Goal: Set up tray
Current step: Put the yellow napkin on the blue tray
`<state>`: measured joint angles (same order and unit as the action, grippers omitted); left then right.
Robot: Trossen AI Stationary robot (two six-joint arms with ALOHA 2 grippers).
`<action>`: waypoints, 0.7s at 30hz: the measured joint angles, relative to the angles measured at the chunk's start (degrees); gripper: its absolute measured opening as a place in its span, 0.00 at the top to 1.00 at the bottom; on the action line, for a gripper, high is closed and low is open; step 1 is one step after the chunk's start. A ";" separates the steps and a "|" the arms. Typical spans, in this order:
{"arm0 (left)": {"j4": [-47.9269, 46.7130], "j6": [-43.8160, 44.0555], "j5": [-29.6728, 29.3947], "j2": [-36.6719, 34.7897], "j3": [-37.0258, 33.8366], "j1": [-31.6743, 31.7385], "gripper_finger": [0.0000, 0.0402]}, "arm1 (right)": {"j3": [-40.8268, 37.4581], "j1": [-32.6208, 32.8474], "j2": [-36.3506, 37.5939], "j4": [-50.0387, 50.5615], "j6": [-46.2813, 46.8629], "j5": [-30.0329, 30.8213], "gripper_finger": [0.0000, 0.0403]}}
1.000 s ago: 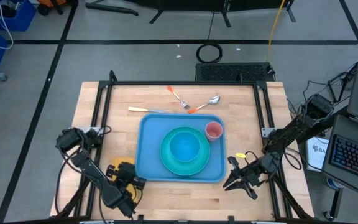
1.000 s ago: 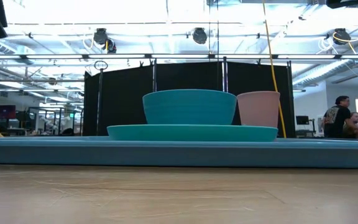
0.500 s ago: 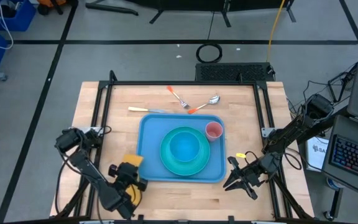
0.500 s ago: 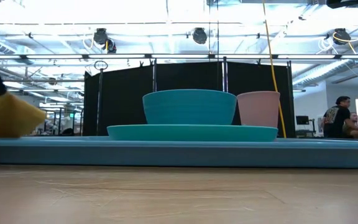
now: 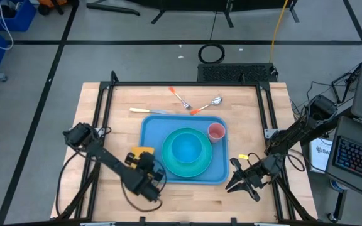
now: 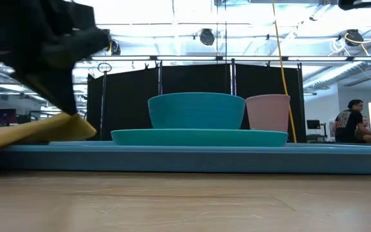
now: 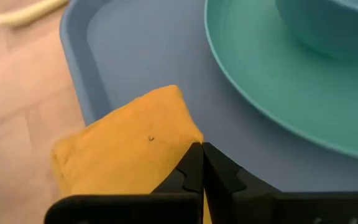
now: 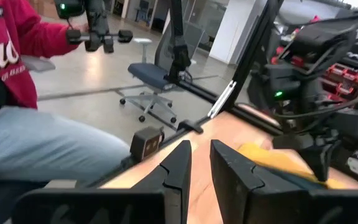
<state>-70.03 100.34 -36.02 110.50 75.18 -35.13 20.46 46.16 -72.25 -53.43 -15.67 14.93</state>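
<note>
The robot's left gripper should put the yellow-orange napkin down flat in the tray (image 5: 152, 149) (image 7: 180, 127), between the tray's rim and the teal plate.
The light-blue tray (image 5: 151, 129) lies mid-table and carries a teal plate (image 5: 168, 164), a teal bowl (image 5: 185, 149) and a pink cup (image 5: 216, 131). My left gripper (image 5: 142, 162) is at the tray's left rim, shut on the yellow-orange napkin (image 5: 141, 152). In the left wrist view the napkin (image 7: 129, 149) spans the tray's rim (image 7: 79, 68), partly over wood and partly over the tray. My right gripper (image 5: 233, 177) waits open off the tray's near right corner, touching nothing. My left gripper pinches the napkin between its two fingers at the napkin's near part (image 7: 178, 155). The fingers slant down from the table's near side. The napkin (image 6: 40, 131) droops below the gripper and lies across the tray's left rim; one layer or several, I cannot tell.
An orange-handled fork (image 5: 178, 95), a spoon (image 5: 211, 102) and a pale knife (image 5: 146, 111) lie on the wood beyond the tray's far edge. Black frame rails run along the table's sides. A seated person in red (image 8: 17, 37) shows beyond the table.
My left gripper has moved from the near left of the table toward the right and far side, up to the tray's left rim, staying shut. The napkin has come with it, from the wood beside the tray to lie across the rim.
</note>
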 joint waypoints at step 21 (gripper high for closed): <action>8.95 -21.00 1.48 0.02 -0.07 13.81 1.00 | -0.74 -0.38 -0.94 -2.03 1.05 -0.02 0.88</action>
<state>-61.08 79.35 -34.54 110.52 75.11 -21.32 19.73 45.78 -73.19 -55.46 -14.61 14.92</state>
